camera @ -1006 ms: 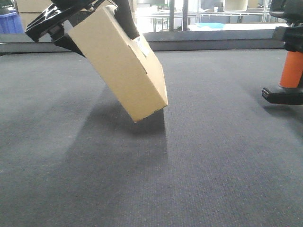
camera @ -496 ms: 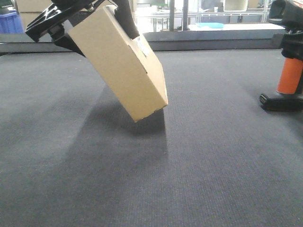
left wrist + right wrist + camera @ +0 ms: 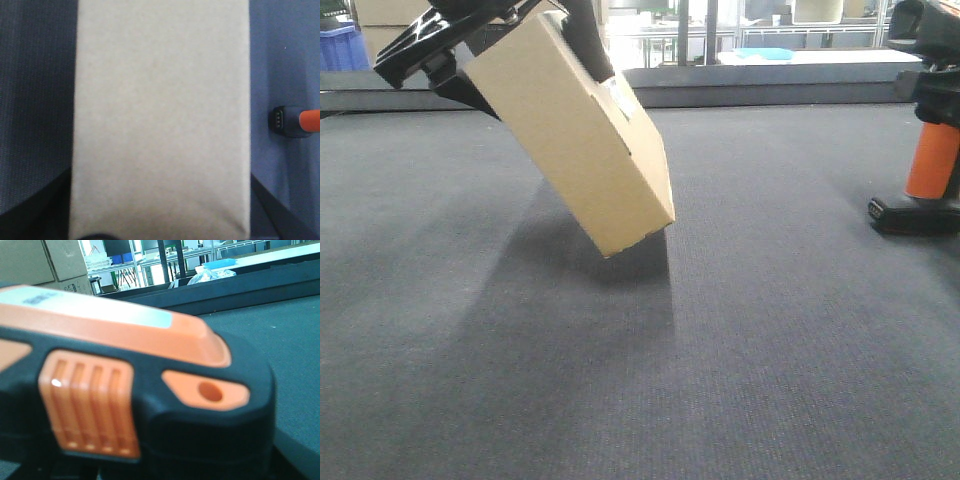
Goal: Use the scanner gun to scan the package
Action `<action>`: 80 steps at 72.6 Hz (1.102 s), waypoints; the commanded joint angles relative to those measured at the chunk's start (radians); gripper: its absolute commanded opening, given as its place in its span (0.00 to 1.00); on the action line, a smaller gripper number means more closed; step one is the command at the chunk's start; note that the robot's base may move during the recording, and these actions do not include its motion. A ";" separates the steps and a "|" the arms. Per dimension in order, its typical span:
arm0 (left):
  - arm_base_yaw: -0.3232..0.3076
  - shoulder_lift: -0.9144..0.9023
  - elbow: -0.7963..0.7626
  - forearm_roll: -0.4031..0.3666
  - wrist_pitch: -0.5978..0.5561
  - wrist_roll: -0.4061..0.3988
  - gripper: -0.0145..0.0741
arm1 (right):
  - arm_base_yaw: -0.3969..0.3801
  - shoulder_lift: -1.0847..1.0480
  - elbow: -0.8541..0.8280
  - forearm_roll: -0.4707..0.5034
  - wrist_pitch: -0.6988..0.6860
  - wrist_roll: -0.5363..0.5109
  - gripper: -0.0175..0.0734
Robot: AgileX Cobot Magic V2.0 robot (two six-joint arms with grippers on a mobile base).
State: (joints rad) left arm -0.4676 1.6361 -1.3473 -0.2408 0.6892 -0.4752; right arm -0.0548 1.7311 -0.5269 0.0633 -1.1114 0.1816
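Note:
I will release the package from my left gripper on the grey mat before the blue bin [image 3: 365, 235], well away from the scanner gun.
The package [image 3: 580, 150] is a tan cardboard box held tilted above the grey mat, lower corner pointing down and right, with a small white label [image 3: 620, 100] on its upper side face. My left gripper [image 3: 510, 50] is shut on its top end, black fingers [image 3: 585, 40] on either side. In the left wrist view the package [image 3: 160, 115] fills the middle. The scanner gun [image 3: 932, 160] stands upright at the right edge, orange handle over a black base. My right gripper [image 3: 938, 100] is shut on it near the handle's top. Its head [image 3: 150, 390] fills the right wrist view, hiding the fingers.
The grey mat [image 3: 720, 350] covers the whole table. A raised dark ledge [image 3: 770, 90] runs along the back edge. Behind it are stacked cardboard boxes [image 3: 380, 20], a blue bin [image 3: 340, 45] and metal racks.
The scanner gun shifted slightly left and down a second ago, bringing its black head into the front view; it has held still since. The package and left gripper have not moved.

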 commanded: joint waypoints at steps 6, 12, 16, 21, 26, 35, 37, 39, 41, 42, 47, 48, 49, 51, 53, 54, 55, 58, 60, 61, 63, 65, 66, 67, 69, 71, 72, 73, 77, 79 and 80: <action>-0.007 -0.009 -0.001 -0.009 -0.023 -0.001 0.04 | -0.005 -0.008 -0.003 0.000 -0.018 0.003 0.73; -0.007 -0.009 -0.001 -0.009 -0.023 -0.001 0.04 | -0.005 -0.008 -0.003 0.000 -0.012 0.003 0.82; -0.007 -0.009 -0.001 -0.009 -0.023 -0.001 0.04 | -0.005 -0.008 -0.003 0.000 -0.010 0.003 0.81; -0.007 -0.009 -0.001 -0.009 -0.023 -0.001 0.04 | -0.005 -0.008 -0.002 0.000 -0.010 0.003 0.81; -0.007 -0.009 -0.001 -0.009 -0.023 -0.001 0.04 | -0.005 -0.008 0.004 -0.003 -0.010 0.003 0.81; -0.007 -0.009 -0.001 -0.009 -0.023 -0.001 0.04 | -0.005 -0.008 0.027 -0.013 -0.025 0.003 0.81; -0.007 -0.009 -0.001 -0.009 -0.023 -0.001 0.04 | -0.005 -0.010 0.036 -0.015 -0.034 0.003 0.81; -0.007 -0.009 -0.001 -0.009 -0.023 -0.001 0.04 | -0.005 -0.010 0.046 -0.015 -0.044 0.003 0.81; -0.007 -0.009 -0.001 -0.009 -0.023 -0.001 0.04 | -0.005 -0.014 0.057 -0.017 -0.055 0.003 0.81; -0.007 -0.009 -0.001 -0.009 -0.023 -0.001 0.04 | -0.005 -0.016 0.063 -0.020 -0.057 0.003 0.81; -0.007 -0.009 -0.001 -0.007 -0.022 0.001 0.04 | -0.005 -0.033 0.090 -0.038 -0.091 0.003 0.81; -0.007 -0.009 -0.001 -0.007 -0.022 0.001 0.04 | -0.005 -0.035 0.093 -0.041 -0.093 0.003 0.81; -0.007 -0.009 -0.001 -0.007 -0.022 0.001 0.04 | -0.005 -0.040 0.098 -0.044 -0.097 0.003 0.81; -0.007 -0.009 -0.001 -0.003 -0.022 0.001 0.04 | -0.005 -0.050 0.109 -0.045 -0.100 0.003 0.81; -0.007 -0.009 -0.001 0.002 -0.022 0.001 0.04 | -0.005 -0.058 0.117 -0.045 -0.100 0.003 0.81; -0.007 -0.009 -0.001 0.004 -0.022 0.001 0.04 | -0.005 -0.063 0.119 -0.047 -0.100 0.003 0.81; -0.007 -0.009 -0.001 0.006 -0.022 0.001 0.04 | -0.005 -0.069 0.124 -0.047 -0.098 0.003 0.81; -0.004 -0.009 -0.001 0.013 -0.022 0.001 0.04 | -0.005 -0.082 0.135 -0.047 -0.098 0.003 0.81; -0.004 -0.009 -0.001 0.020 -0.022 0.001 0.04 | -0.005 -0.092 0.144 -0.049 -0.098 0.003 0.81; -0.002 -0.009 -0.001 0.023 -0.022 0.001 0.04 | -0.005 -0.095 0.147 -0.049 -0.098 0.003 0.81; 0.000 -0.009 -0.001 0.035 -0.020 0.001 0.04 | -0.005 -0.106 0.156 -0.049 -0.096 0.003 0.81; 0.006 -0.009 -0.004 0.043 -0.016 0.001 0.04 | -0.005 -0.115 0.164 -0.049 -0.096 0.003 0.81; 0.012 -0.009 -0.006 0.051 -0.009 0.003 0.04 | -0.005 -0.122 0.170 -0.049 -0.096 0.003 0.81; 0.014 -0.009 -0.008 0.061 -0.006 0.003 0.04 | -0.005 -0.128 0.175 -0.049 -0.096 0.003 0.81; 0.025 -0.009 -0.013 0.076 0.013 0.003 0.04 | -0.005 -0.139 0.185 -0.051 -0.094 0.003 0.81; 0.036 -0.009 -0.024 0.095 0.033 0.003 0.04 | -0.005 -0.154 0.199 -0.051 -0.092 0.003 0.81; 0.044 -0.011 -0.030 0.104 0.048 0.005 0.04 | -0.005 -0.163 0.206 -0.051 -0.092 0.003 0.81; 0.053 -0.011 -0.033 0.114 0.066 0.005 0.04 | -0.005 -0.167 0.214 -0.051 -0.092 0.003 0.81; 0.083 -0.011 -0.059 0.135 0.126 0.065 0.04 | -0.005 -0.199 0.240 -0.055 -0.080 0.003 0.81; 0.096 -0.011 -0.076 0.142 0.152 0.101 0.04 | -0.005 -0.218 0.251 -0.063 -0.072 0.003 0.81; 0.105 -0.011 -0.080 0.146 0.168 0.125 0.04 | -0.005 -0.222 0.259 -0.063 -0.067 0.003 0.81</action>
State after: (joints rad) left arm -0.4121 1.6361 -1.3858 -0.1393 0.7859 -0.4431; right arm -0.0548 1.5585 -0.3084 0.0198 -1.1748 0.1839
